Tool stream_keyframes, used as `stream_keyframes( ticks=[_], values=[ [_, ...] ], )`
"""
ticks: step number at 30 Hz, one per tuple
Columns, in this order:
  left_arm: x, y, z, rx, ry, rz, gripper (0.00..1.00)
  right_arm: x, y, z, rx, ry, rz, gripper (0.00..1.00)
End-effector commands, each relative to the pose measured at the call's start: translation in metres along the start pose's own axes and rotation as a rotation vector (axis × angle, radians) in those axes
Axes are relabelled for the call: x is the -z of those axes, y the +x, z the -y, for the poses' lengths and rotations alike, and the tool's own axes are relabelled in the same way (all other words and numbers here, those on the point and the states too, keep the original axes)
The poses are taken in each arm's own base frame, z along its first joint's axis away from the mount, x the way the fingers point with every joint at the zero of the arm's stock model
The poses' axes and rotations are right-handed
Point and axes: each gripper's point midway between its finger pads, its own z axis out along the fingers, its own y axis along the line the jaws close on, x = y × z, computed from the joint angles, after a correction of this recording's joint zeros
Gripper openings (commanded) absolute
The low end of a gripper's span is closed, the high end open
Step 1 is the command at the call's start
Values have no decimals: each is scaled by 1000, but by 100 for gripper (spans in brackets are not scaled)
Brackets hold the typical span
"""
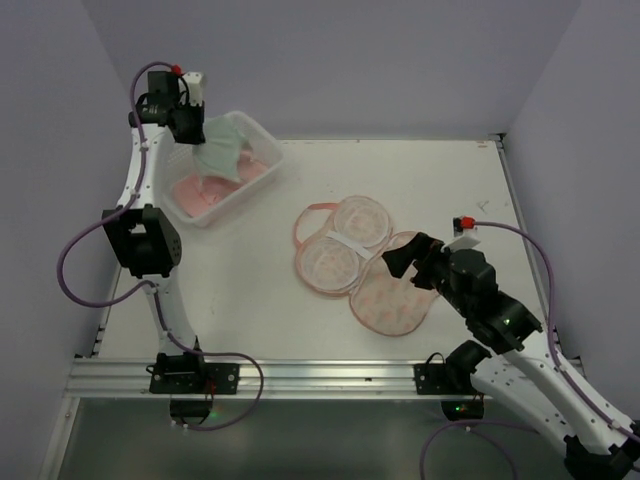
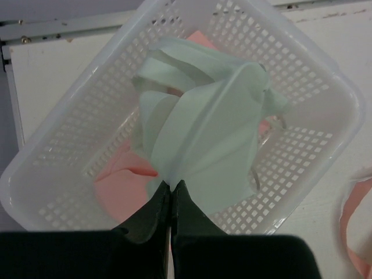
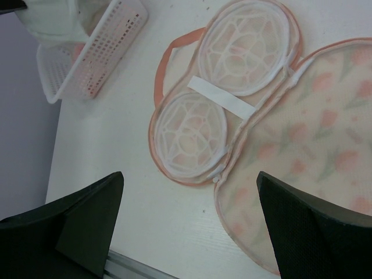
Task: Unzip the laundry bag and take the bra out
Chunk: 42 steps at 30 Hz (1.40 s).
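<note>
My right gripper is to grab the printed half's outer edge (image 1: 429,308) on the laundry bag next, across from the round cups, to fold that half over.
The laundry bag (image 1: 350,265) lies unzipped and spread flat mid-table: one half shows two white-ribbed round cups (image 3: 244,43), the other half its printed pink fabric (image 3: 314,145). The pale mint bra (image 1: 222,148) hangs over the white perforated basket (image 1: 262,150) at the back left, pinched by my left gripper (image 1: 195,128), which is shut on it. In the left wrist view the bra (image 2: 203,128) drapes from the closed fingertips above the basket (image 2: 325,110). My right gripper (image 1: 412,262) hovers open over the bag's printed half with nothing between its fingers (image 3: 87,215).
Something pink (image 2: 119,197) lies on the basket's floor under the bra. The bag's pink loop (image 3: 165,58) points toward the basket. The metal rail (image 1: 300,375) runs along the near table edge, and walls close in left, right and behind.
</note>
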Motion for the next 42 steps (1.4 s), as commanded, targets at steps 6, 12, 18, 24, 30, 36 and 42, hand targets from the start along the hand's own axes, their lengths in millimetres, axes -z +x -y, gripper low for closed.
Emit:
stream_keyframes(
  ticks=[6,12,18,24,30,36,42],
  values=[
    [19,78,-55,-46,-257,-262,0,-4,-13,-24,52,-33,-34,98],
    [31,85,-60,-24,-309,-273,67,-11,-4,-23,31,-16,-73,99],
    [50,52,-42,75,-254,-160,100,-15,2,-2,-37,86,-67,99],
    [75,20,51,158,100,10,100,-20,22,31,-111,265,-108,99],
    [63,62,200,-3,380,-49,100,-22,36,52,-191,337,-109,99],
    [16,135,285,-64,464,-183,91,-21,52,62,-232,354,-143,99],
    [-29,194,315,-114,421,-299,83,-16,68,67,-285,339,-173,99]
  ],
)
